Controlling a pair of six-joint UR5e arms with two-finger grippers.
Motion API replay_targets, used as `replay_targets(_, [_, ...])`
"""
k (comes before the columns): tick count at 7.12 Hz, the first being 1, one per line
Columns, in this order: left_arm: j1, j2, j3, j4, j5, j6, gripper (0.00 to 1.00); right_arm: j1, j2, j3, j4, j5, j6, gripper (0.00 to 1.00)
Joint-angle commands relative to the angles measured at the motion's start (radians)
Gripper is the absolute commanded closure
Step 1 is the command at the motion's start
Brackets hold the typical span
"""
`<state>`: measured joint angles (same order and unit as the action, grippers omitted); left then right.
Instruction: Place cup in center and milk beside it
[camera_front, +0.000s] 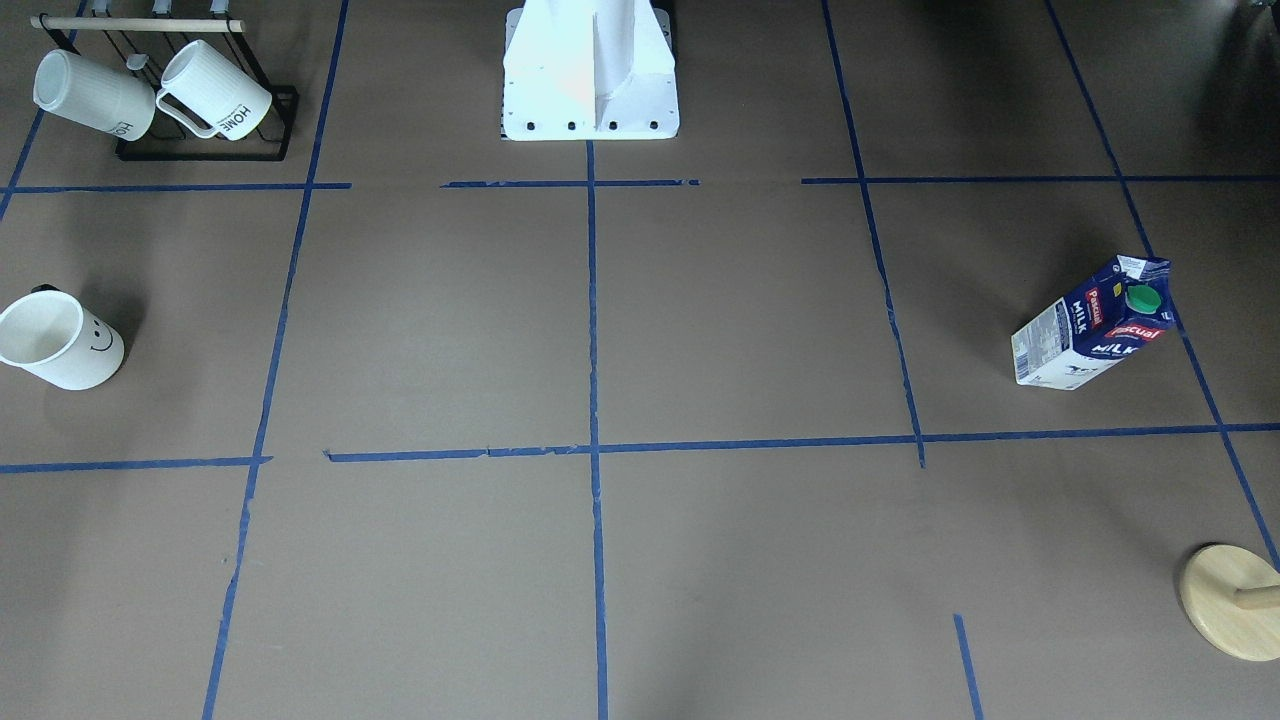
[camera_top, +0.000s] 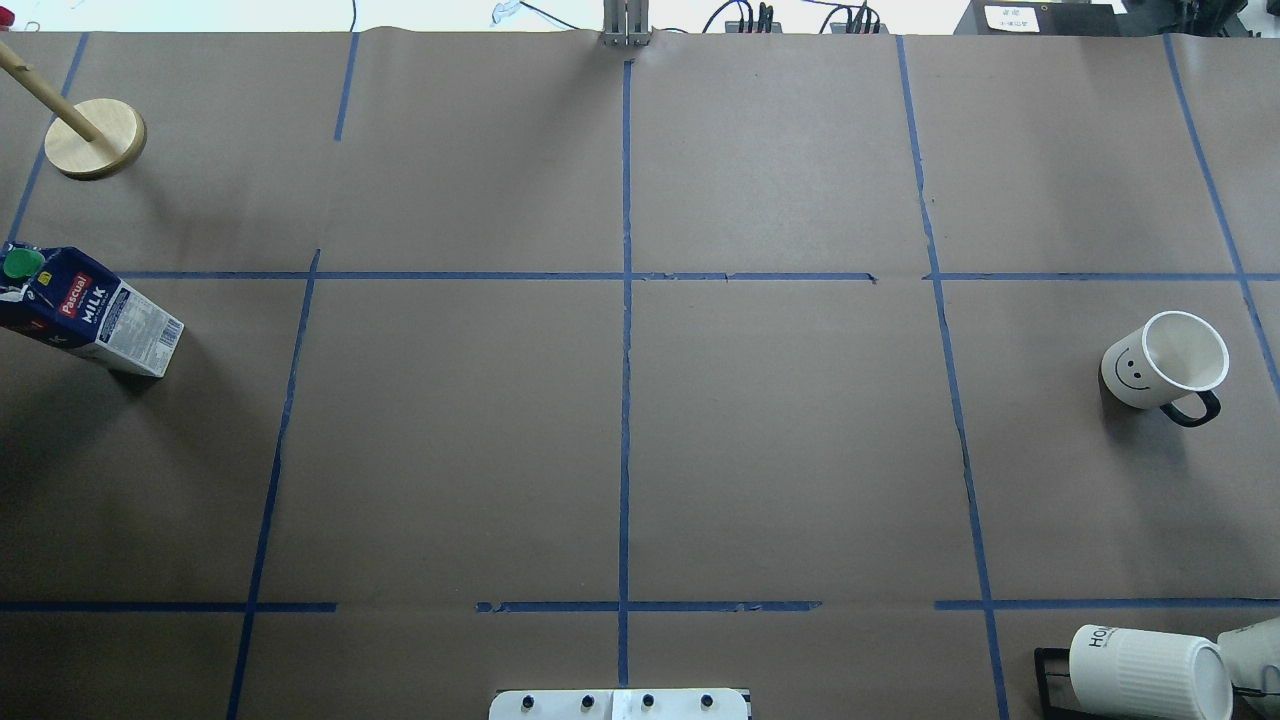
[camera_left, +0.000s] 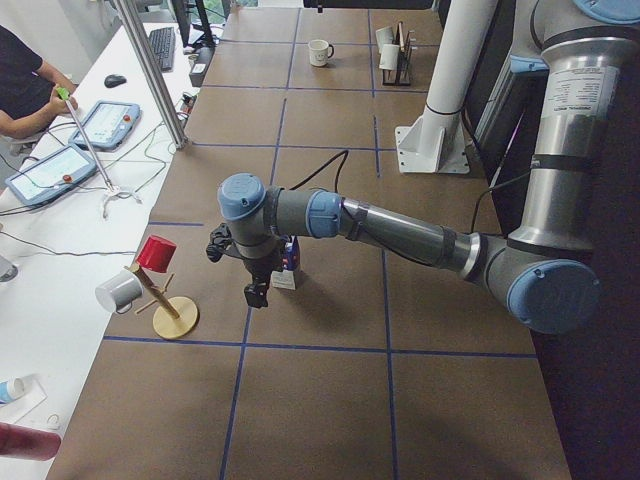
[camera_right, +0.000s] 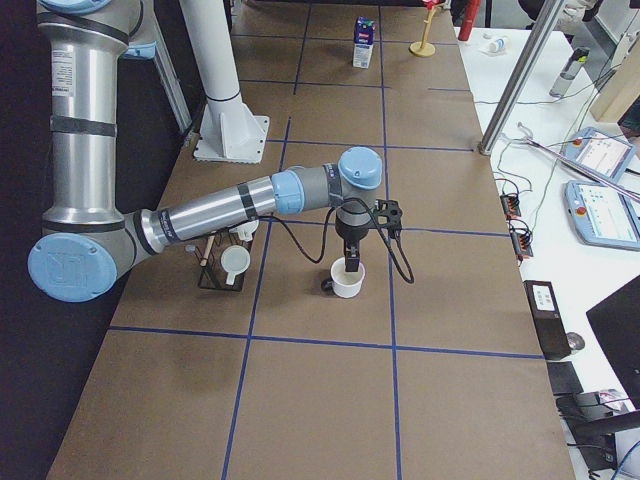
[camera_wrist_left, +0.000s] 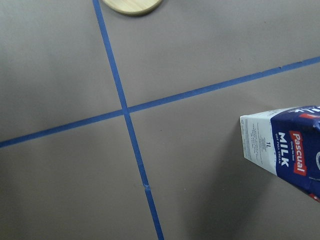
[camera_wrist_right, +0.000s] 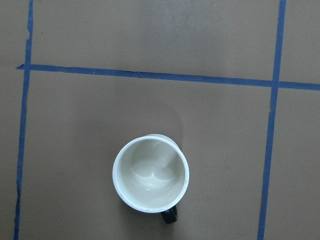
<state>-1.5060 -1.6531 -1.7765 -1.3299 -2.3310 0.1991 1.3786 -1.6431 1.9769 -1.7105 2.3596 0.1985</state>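
My right gripper is to move down to the cup next, and then it should close on the cup's rim (camera_front: 4, 324) (camera_wrist_right: 188, 177), on the side away from the center.
The cup (camera_top: 1165, 360), a smooth white mug with a smiley face and black handle, stands upright at the table's right side; it also shows in the front view (camera_front: 60, 345). The right wrist view looks straight down into it (camera_wrist_right: 150, 173). My right gripper (camera_right: 348, 262) hangs well above the cup's rim; I cannot tell if it is open or shut. The milk (camera_top: 90, 312), a dark blue carton with a green cap, stands at the far left, also in the front view (camera_front: 1095, 325) and the left wrist view (camera_wrist_left: 285, 150). My left gripper (camera_left: 257, 291) is beside it; its state is unclear. The center tape crossing (camera_top: 626, 276) is bare.
A black rack with two ribbed "HOME" mugs (camera_top: 1140, 670) stands near the robot's right. A wooden peg stand (camera_top: 95, 140) stands beyond the milk, with a red cup (camera_left: 156, 253) hung on it. The white robot base (camera_front: 590, 70) is at the near edge.
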Motion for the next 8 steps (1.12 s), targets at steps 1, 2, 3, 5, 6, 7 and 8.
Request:
replay_targets(1, [0.009, -0.013, 0.006, -0.002, 0.002, 0.009, 0.0, 0.0, 0.0, -0.009, 0.002, 0.0, 0.004, 0.0])
replay_targets(2, [0.038, -0.011, -0.018, 0.061, 0.01, 0.005, 0.0, 0.0, 0.002, -0.004, 0.002, 0.0, 0.002, 0.0])
replay_targets(3, [0.038, -0.002, -0.024, 0.064, 0.013, 0.003, 0.0, 0.0, 0.002, -0.003, 0.002, -0.003, 0.004, 0.0])
replay_targets(5, [0.038, -0.004, -0.02, 0.064, 0.004, 0.002, 0.0, 0.0, 0.005, -0.001, 0.008, -0.002, -0.001, 0.0])
replay_targets(6, [0.036, 0.001, -0.017, 0.063, 0.002, 0.002, 0.0, 0.0, -0.004, -0.012, 0.017, -0.003, -0.005, 0.0])
replay_targets(7, [0.035, 0.013, -0.005, 0.055, -0.001, 0.008, 0.0, 0.0, 0.0, -0.013, 0.017, -0.002, -0.002, 0.0])
replay_targets(8, [0.035, 0.038, -0.026, 0.041, -0.002, 0.008, 0.0, 0.022, -0.012, -0.015, 0.017, -0.003, -0.01, 0.0])
